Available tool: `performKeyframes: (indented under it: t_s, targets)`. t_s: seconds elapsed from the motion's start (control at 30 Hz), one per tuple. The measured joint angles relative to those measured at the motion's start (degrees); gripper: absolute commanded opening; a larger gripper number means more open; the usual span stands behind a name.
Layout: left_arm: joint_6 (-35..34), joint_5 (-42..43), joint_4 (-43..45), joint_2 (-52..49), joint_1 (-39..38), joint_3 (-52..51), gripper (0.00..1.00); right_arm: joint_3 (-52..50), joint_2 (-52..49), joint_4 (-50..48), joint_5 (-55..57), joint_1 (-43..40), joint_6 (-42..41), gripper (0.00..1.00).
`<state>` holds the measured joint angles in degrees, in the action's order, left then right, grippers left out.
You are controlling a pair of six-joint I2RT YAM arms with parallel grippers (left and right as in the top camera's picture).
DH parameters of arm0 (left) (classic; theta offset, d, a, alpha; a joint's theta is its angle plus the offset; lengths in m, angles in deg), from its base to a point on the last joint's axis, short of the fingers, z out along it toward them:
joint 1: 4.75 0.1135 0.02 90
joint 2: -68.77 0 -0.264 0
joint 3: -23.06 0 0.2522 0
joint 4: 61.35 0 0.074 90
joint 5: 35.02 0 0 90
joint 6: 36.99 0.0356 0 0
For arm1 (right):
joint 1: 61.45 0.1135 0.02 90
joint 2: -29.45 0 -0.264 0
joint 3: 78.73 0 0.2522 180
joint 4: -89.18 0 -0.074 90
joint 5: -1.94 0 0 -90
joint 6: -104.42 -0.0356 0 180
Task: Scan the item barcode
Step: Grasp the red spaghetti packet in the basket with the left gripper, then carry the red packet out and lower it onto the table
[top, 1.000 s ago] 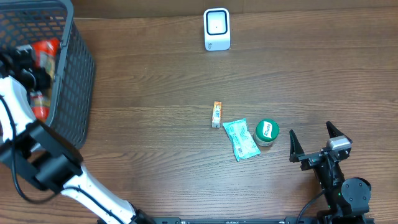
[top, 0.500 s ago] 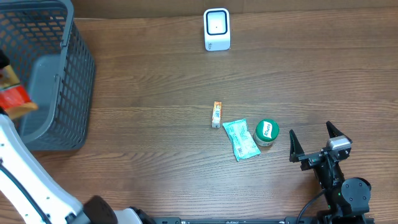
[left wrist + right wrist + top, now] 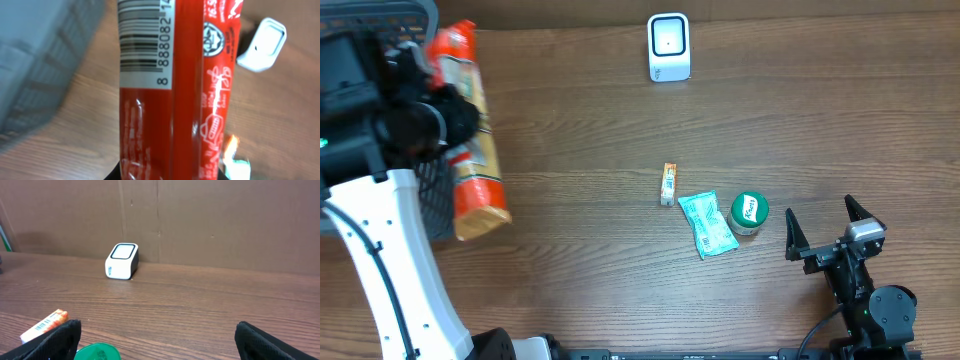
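Note:
The robot's left gripper will release the spaghetti packet on the table (image 3: pixel 624 197) beside the orange stick pack, on that pack's basket side.
A long red and orange spaghetti packet (image 3: pixel 472 140) hangs in the air beside the basket, with my left gripper (image 3: pixel 448 122) shut on it. In the left wrist view the packet (image 3: pixel 170 100) fills the middle, and its white barcode label (image 3: pixel 145 50) faces the camera. The white scanner (image 3: pixel 668 47) stands at the table's far middle, and the same scanner (image 3: pixel 262 44) shows past the packet's right side. My right gripper (image 3: pixel 825 232) rests open near the front right, jaws wide with nothing between them (image 3: pixel 160 342), facing the scanner (image 3: pixel 122 261).
A dark mesh basket (image 3: pixel 432 198) stands at the far left, mostly hidden by my left arm. In the middle of the table lie a small orange stick pack (image 3: pixel 669 184), a teal pouch (image 3: pixel 707 224) and a green-lidded jar (image 3: pixel 749 212).
My left arm has lifted the red packet out of the basket and swung it right, over the basket's edge. The right arm has not moved.

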<state>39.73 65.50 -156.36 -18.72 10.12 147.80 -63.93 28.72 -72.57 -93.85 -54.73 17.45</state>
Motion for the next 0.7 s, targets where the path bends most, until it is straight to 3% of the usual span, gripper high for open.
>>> performKeyframes:
  t_s: [0.2,0.5,0.7]
  targets:
    - [-0.85,-1.31,3.76,0.13,-7.65,-12.59,0.04,0.00,0.00,-0.04,0.00,0.00,-0.02,1.00]
    - [-8.94,-5.51,33.38,-0.55,-23.26,-42.49,0.04,0.00,0.00,0.02,0.00,0.00,-0.02,1.00]
    - [-12.15,-13.00,44.44,-1.46,-31.89,-51.28,0.04,0.00,0.00,0.04,0.02,0.00,-0.02,1.00]
